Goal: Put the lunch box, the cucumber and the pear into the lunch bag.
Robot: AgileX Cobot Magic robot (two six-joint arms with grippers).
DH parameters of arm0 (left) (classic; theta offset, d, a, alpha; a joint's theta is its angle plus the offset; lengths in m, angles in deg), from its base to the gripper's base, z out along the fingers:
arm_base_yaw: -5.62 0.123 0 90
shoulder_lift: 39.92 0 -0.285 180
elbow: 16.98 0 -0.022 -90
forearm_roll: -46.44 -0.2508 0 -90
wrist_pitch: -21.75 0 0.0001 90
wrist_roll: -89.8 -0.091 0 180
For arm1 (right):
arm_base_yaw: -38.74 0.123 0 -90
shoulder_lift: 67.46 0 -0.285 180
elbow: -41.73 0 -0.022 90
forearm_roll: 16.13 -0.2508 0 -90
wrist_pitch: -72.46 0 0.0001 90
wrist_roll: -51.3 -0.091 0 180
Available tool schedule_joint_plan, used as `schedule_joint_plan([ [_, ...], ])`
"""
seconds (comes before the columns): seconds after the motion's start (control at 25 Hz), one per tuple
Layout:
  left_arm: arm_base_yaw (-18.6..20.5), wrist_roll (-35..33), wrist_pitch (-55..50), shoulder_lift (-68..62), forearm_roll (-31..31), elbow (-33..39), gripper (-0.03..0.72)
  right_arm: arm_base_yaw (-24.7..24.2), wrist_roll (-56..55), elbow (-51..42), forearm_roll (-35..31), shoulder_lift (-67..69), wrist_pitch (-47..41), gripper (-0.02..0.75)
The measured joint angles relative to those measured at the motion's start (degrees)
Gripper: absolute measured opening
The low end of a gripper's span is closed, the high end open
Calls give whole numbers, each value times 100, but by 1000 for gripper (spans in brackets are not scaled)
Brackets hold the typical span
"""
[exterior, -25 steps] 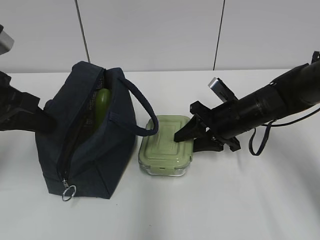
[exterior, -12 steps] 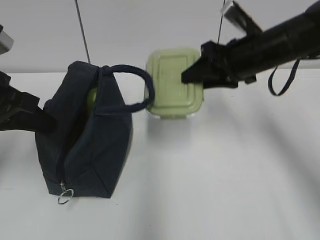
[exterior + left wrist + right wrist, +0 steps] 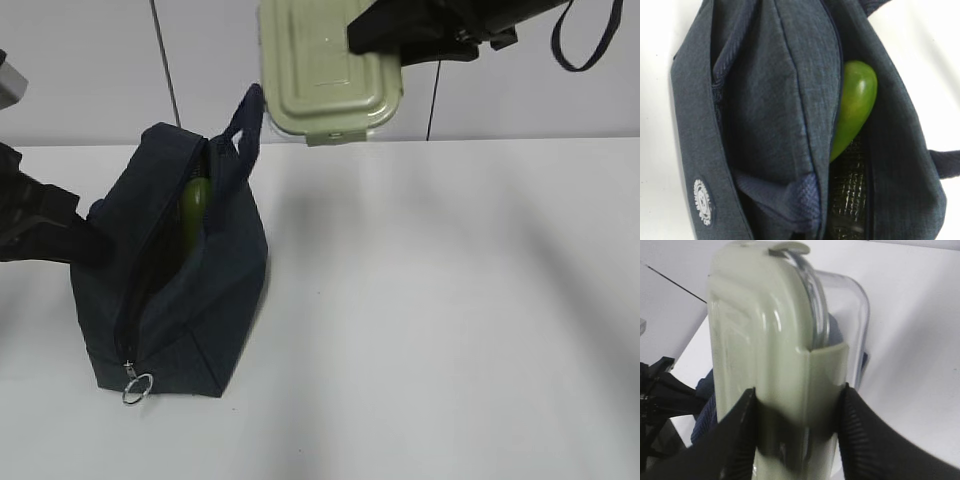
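Next, my right gripper brings the lunch box, now held tilted high up to the right of the bag, over and down, and lets go of it inside the navy lunch bag's opening [image 3: 179, 250], down by the green cucumber.
The navy lunch bag [image 3: 180, 290] stands at the left with its top open. The green cucumber [image 3: 193, 210] pokes out of it, and shows against the silvery lining in the left wrist view [image 3: 855, 110]. My right gripper [image 3: 365, 40] is shut on the lunch box [image 3: 330, 70] and holds it tilted in the air, above and to the right of the bag; its fingers clamp the sage lid and glass [image 3: 765, 340]. My left gripper [image 3: 90, 245] is at the bag's left side, with bunched fabric [image 3: 800, 200] covering its jaws. The pear is hidden.
The bag's loop handle [image 3: 240, 130] stands upright just to the left of the lunch box. The zipper's ring pull [image 3: 135, 388] hangs at the bag's front corner. The white table [image 3: 450, 320] stretches to the right. A wall is behind.
My right gripper has lifted the lunch box off the table, straight up. The handle loop that lay against the box now stands upright. The left arm has not moved.
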Motion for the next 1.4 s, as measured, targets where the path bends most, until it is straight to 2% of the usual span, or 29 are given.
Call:
schedule_joint_plan([
  [0.16, 0, 0, 0, 0, 0, 0, -16, -133, -315, 162, 551, -129, 55, 326],
  [0.32, 0, 0, 0, 0, 0, 0, -16, -21, -415, 211, 631, -197, -25, 326],
  [0.56, 0, 0, 0, 0, 6, 0, -16, 815, -81, 211, 166, 53, -6, 326],
  [0.8, 0, 0, 0, 0, 6, 0, -16, 1668, 136, 211, -68, 440, 831, 326],
  [1.0, 0, 0, 5, 0, 6, 0, -16, 1826, 277, 212, -211, 748, 1194, 326],
  [1.08, 0, 0, 5, 0, 11, 0, -16, 1826, 243, 222, 115, 883, 1219, 326],
  [1.24, 0, -2, 5, 0, 17, 0, -16, 1826, -318, 222, 1194, 986, 1207, 326],
  [1.4, 0, -2, 10, 0, 28, 0, -16, 1826, -483, 222, 1467, 995, 1231, 326],
])
